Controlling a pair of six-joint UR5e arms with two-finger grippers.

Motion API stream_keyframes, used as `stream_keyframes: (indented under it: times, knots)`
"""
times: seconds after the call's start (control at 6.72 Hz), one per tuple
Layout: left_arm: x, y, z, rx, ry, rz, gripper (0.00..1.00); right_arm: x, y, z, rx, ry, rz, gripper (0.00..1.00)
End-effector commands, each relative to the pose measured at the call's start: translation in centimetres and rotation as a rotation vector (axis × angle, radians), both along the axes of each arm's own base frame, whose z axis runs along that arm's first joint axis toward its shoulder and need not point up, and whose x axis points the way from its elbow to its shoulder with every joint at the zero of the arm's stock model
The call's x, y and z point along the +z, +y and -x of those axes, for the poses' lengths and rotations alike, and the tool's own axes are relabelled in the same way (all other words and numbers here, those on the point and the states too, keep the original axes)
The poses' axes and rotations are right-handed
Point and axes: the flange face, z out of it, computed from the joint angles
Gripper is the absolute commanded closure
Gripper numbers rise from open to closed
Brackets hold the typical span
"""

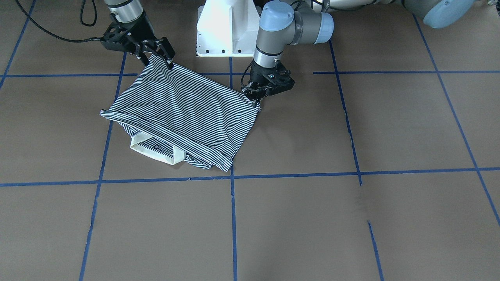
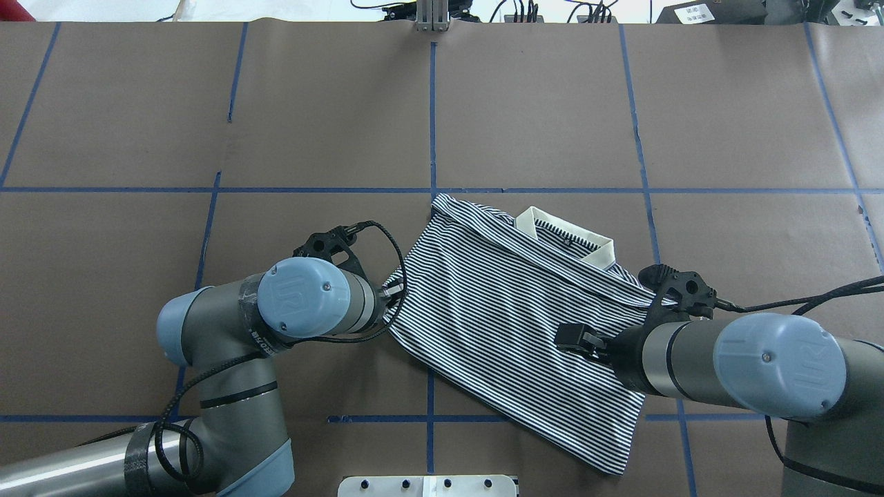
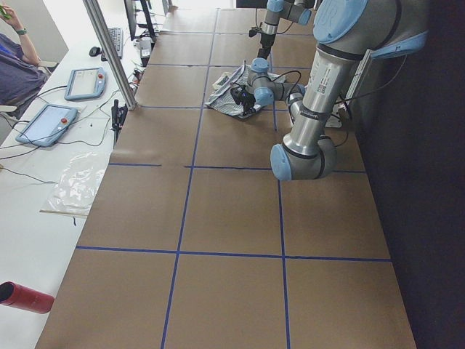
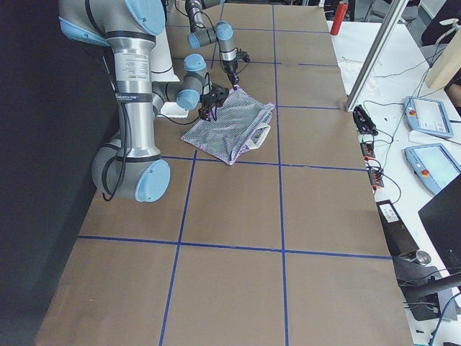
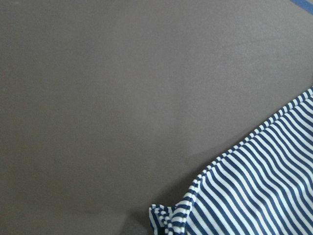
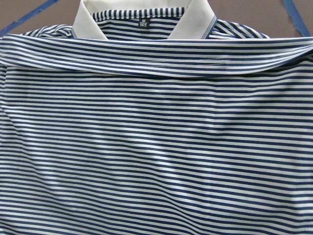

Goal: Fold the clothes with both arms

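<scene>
My left gripper is going to release the corner of the shirt's folded edge on the bare brown table (image 1: 275, 232), past the place where the blue tape crosses by the shirt.
The striped polo shirt (image 1: 183, 113) lies folded on the brown table, its cream collar (image 1: 156, 154) on the side away from the robot. My left gripper (image 1: 256, 102) is shut on the hem corner, which shows bunched in the left wrist view (image 5: 166, 220). My right gripper (image 1: 158, 61) hangs above the body of the shirt with its fingers spread and nothing held; from overhead it (image 2: 573, 338) shows over the stripes. The right wrist view looks down on the flat shirt (image 6: 156, 147) and collar (image 6: 195, 19).
The white pedestal base (image 1: 228, 31) stands just behind the shirt. Blue tape lines (image 1: 233, 218) grid the table. A side bench with tablets (image 3: 47, 123), a seated person (image 3: 14, 65) and a red cylinder (image 3: 25, 298) lie past the table's far edge.
</scene>
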Motion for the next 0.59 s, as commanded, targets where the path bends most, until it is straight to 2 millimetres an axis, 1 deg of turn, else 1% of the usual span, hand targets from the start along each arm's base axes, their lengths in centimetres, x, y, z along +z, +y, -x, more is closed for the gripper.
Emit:
stream_keyframes:
  times: [0.0, 0.15, 0.3, 0.45]
  knots:
    - [1.2, -4.2, 1.7, -0.065, -0.026, -0.002, 1.00, 0.4, -0.1, 0.3, 0.001, 0.011, 0.003, 0.00]
    - [2.8, -7.1, 2.4, -0.097, -0.060, -0.004, 1.00, 0.6, -0.1, 0.3, 0.002, 0.015, 0.003, 0.00]
    - [3.8, -10.6, 4.1, -0.103, -0.093, -0.059, 1.00, 1.0, -0.2, 0.5, 0.005, 0.023, 0.004, 0.00]
    - [5.6, -14.5, 4.5, -0.129, -0.100, -0.093, 1.00, 1.2, -0.3, 0.6, 0.007, 0.028, 0.004, 0.00]
